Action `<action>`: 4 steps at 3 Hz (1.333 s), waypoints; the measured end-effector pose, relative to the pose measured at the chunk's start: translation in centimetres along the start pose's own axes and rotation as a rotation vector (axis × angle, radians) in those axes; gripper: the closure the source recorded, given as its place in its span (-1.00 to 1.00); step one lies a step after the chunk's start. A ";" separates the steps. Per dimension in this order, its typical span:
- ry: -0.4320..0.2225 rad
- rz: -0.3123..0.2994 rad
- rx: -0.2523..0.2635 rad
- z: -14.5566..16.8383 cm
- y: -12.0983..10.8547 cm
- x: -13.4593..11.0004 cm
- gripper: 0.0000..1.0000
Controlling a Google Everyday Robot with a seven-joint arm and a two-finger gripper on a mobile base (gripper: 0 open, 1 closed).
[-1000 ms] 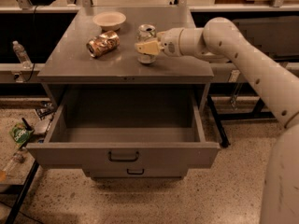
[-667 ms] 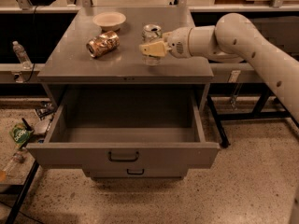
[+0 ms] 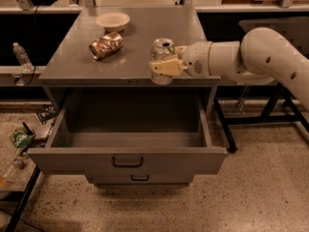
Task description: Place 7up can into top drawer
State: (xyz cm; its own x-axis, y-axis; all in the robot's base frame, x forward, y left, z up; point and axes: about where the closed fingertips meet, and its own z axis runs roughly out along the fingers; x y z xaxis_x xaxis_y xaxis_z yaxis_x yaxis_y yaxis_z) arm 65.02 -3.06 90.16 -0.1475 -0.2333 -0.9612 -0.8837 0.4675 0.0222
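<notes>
My gripper needs to let go of the 7up can, and it will be placed near the middle of the open top drawer's bare bottom (image 3: 146,123).
The 7up can (image 3: 161,50), silver-white with a silver top, is upright in my gripper (image 3: 163,62), which is shut on it. The can hangs at the front edge of the cabinet top (image 3: 72,66), right of centre, its base just past the edge. The arm reaches in from the right. The top drawer (image 3: 126,164), wide, deep and grey with a dark bar handle, stands pulled out below the can. Its inside holds nothing I can see.
A dented brownish-orange can (image 3: 105,45) lies on its side on the cabinet top, with a pale bowl (image 3: 112,21) behind it. A narrower drawer (image 3: 140,178) sits below the top one. A plastic bottle (image 3: 21,55) stands at left; litter lies on the floor at left.
My gripper has carried the can forward from the middle of the cabinet top to its front edge, over the open drawer.
</notes>
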 end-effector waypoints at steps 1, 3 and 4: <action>0.004 -0.058 0.003 -0.3 2.8 2.8 1.00; 0.054 -0.087 -0.011 1.0 5.5 7.9 1.00; 0.047 -0.037 -0.034 2.3 6.1 10.8 1.00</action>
State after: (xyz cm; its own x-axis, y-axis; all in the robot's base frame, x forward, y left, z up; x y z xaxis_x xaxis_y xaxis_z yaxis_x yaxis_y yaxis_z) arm 59.01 -0.79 79.28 -0.1344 -0.2900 -0.9475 -0.9034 0.4289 -0.0031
